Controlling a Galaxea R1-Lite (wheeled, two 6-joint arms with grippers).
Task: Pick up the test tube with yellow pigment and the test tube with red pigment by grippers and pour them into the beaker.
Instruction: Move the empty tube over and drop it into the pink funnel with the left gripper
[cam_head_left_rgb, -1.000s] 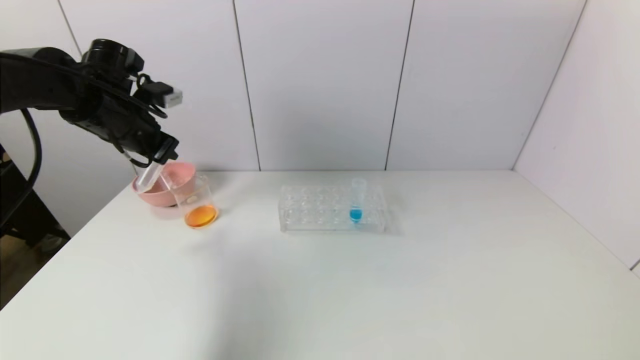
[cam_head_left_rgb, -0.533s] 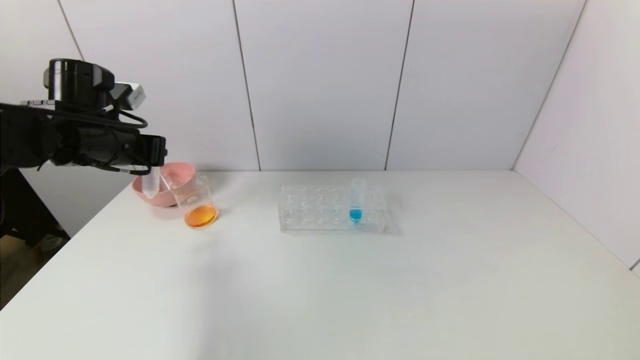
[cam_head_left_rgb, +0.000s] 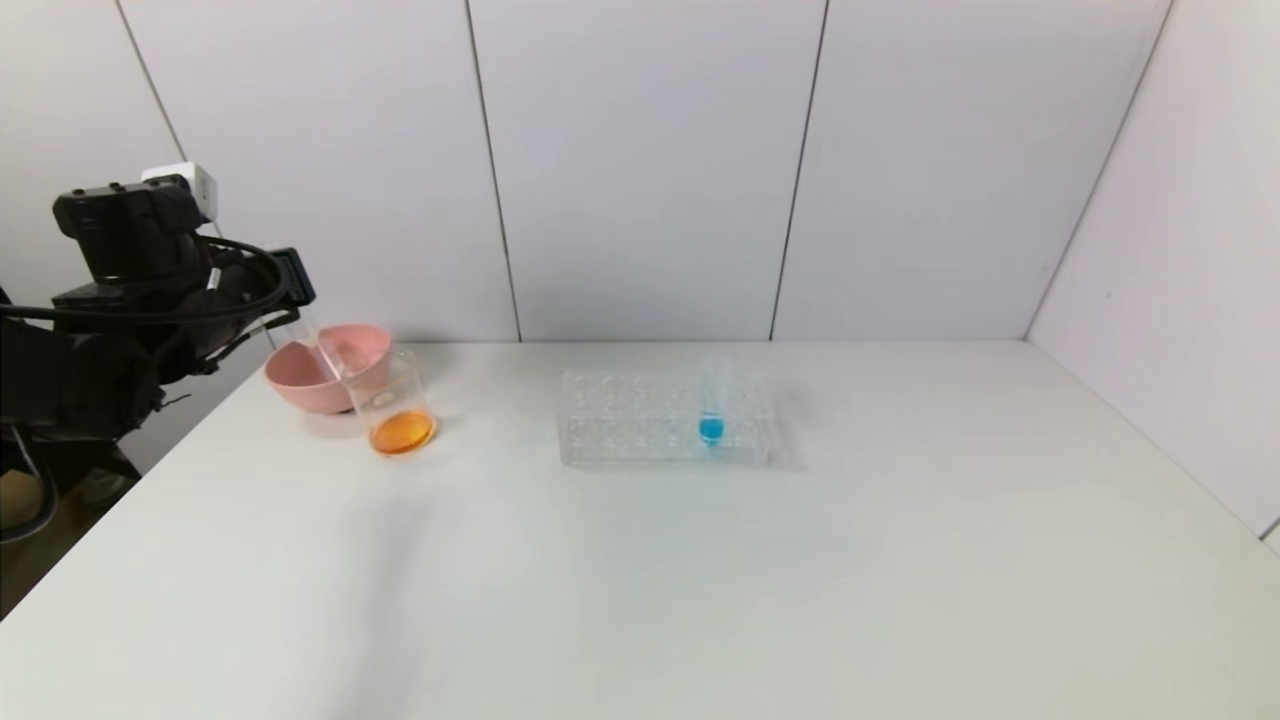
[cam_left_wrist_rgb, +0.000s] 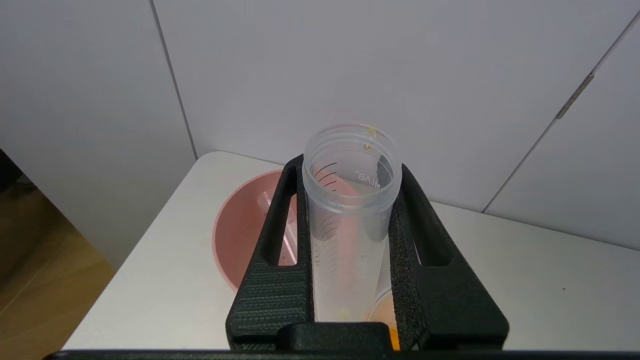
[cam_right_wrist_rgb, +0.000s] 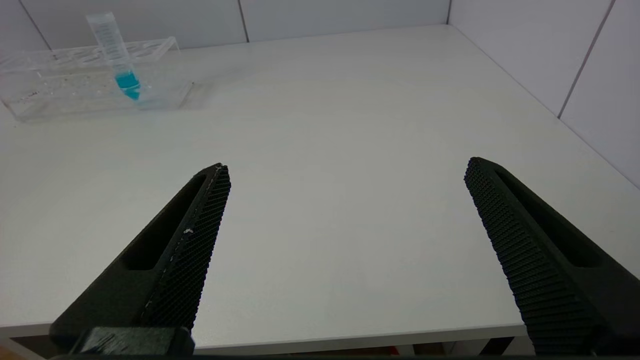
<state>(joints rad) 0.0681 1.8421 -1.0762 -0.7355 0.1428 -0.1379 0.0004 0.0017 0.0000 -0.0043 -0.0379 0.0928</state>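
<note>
Next, my left gripper should move the empty test tube, not yet over the pink bowl, forward and down, then let go of it inside the pink bowl (cam_head_left_rgb: 326, 365) (cam_left_wrist_rgb: 290, 231) next to the other clear tube.
My left gripper (cam_head_left_rgb: 293, 278) is at the table's far left, higher than the pink bowl but not yet over it, and is shut on a clear test tube (cam_left_wrist_rgb: 350, 200). The tube is empty but for a yellow trace at its tip. Its mouth points up, towards the wrist camera. The beaker (cam_head_left_rgb: 393, 400) stands by the bowl with orange liquid in its bottom; its edge shows in the left wrist view (cam_left_wrist_rgb: 386, 311). Another empty clear tube (cam_left_wrist_rgb: 272, 210) lies in the bowl. No tube holding red liquid shows. My right gripper (cam_right_wrist_rgb: 346, 167) is open and empty over the table's near edge.
The pink bowl (cam_head_left_rgb: 300, 385) sits at the far left corner, touching the beaker; it also shows in the left wrist view (cam_left_wrist_rgb: 240, 240). A clear tube rack (cam_head_left_rgb: 625, 430) stands mid-table and holds one tube of blue liquid (cam_head_left_rgb: 712, 405), both also in the right wrist view (cam_right_wrist_rgb: 117, 55).
My left arm has drawn back to the left and turned its wrist. The held tube went from tilted tip-down by the bowl and beaker to lifted away from them.
</note>
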